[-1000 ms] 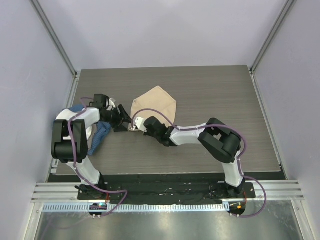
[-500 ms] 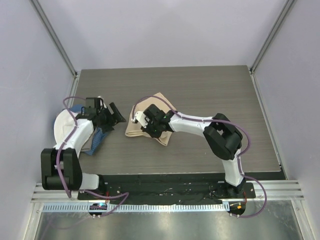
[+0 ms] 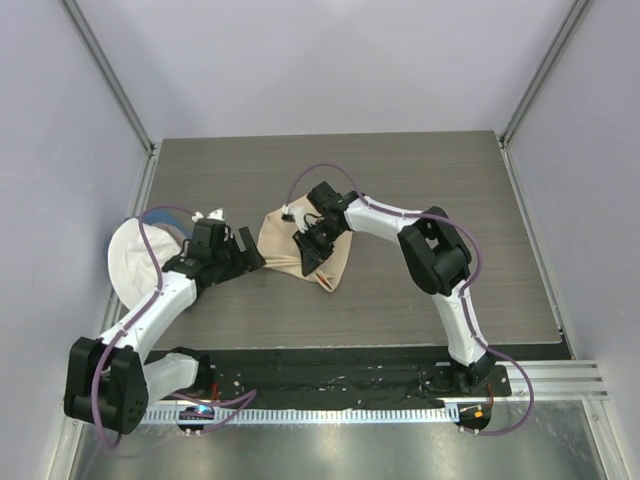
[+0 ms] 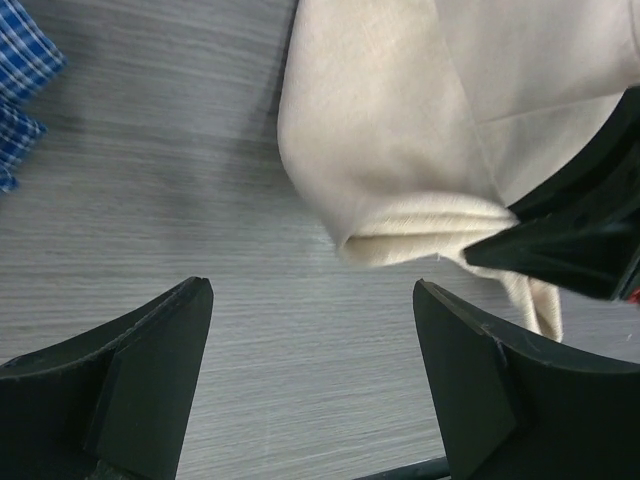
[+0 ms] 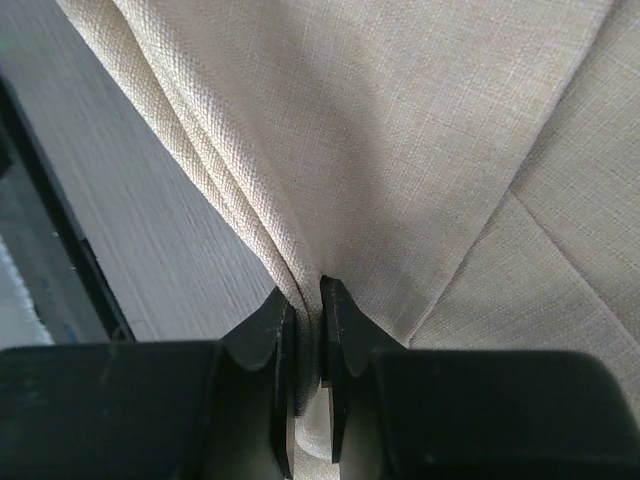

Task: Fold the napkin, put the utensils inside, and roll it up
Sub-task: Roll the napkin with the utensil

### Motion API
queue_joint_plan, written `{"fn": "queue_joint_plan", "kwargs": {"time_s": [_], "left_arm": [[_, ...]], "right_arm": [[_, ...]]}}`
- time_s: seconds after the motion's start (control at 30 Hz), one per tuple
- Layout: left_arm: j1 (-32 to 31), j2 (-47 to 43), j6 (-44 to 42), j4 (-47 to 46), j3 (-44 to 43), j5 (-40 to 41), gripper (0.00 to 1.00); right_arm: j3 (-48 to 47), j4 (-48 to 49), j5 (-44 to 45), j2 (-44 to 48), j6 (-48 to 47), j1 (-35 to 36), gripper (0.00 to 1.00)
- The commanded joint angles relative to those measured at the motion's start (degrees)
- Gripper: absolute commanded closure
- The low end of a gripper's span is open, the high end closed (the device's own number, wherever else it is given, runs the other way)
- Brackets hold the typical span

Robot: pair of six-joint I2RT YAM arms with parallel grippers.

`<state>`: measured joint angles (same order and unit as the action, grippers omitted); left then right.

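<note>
My left gripper should pinch the loose end (image 4: 365,244) before straightening the fold, as my right gripper pinches the napkin's bunched fold mid-edge and the napkin's loose end sits crooked.
The beige napkin (image 3: 278,238) lies crumpled and partly folded on the dark wood table. My right gripper (image 3: 306,258) sits on top of it and is shut on a bunched fold of the cloth; the right wrist view shows the jaws (image 5: 308,300) pinching the napkin (image 5: 400,130). My left gripper (image 3: 250,252) is open and empty just left of the napkin, over bare table. In the left wrist view (image 4: 312,300) the napkin's rolled edge (image 4: 400,150) lies ahead of it, with the right gripper's black finger (image 4: 570,240) on it. No orange utensils are in view.
A blue checked cloth (image 4: 20,70) lies on the table left of the napkin, mostly hidden under the left arm in the top view. Grey walls close in the table on the left, right and back.
The left gripper has moved a little toward the front, staying close to the napkin's left corner. The right gripper has moved farther onto the napkin, dragging a fold with it.
</note>
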<state>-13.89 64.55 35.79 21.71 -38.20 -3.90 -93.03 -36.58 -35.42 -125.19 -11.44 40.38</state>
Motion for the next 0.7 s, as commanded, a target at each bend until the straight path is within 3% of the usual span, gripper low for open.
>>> {"fn": "queue_joint_plan", "kwargs": {"time_s": [0.0,0.23,0.5,0.67], "left_arm": [[-2.01,-2.68,0.6,-4.83,1.89,1.45,0.15],[-2.46,0.48,2.97,-14.32,5.76,-9.02,0.18],[-2.63,5.23,0.77,-14.59,2.78,-1.55,0.27],[-2.63,5.41,-2.29,-17.22,3.12,1.35,0.27]], "right_arm": [[-2.68,-6.83,-4.66,-4.62,2.12,-1.62,0.99],[-3.21,-7.46,-5.01,-6.39,2.92,-2.94,0.99],[-3.64,-8.16,-6.5,-8.4,3.27,-3.73,0.99],[-3.73,-8.69,-8.08,-9.64,3.18,-4.34,0.99]]}}
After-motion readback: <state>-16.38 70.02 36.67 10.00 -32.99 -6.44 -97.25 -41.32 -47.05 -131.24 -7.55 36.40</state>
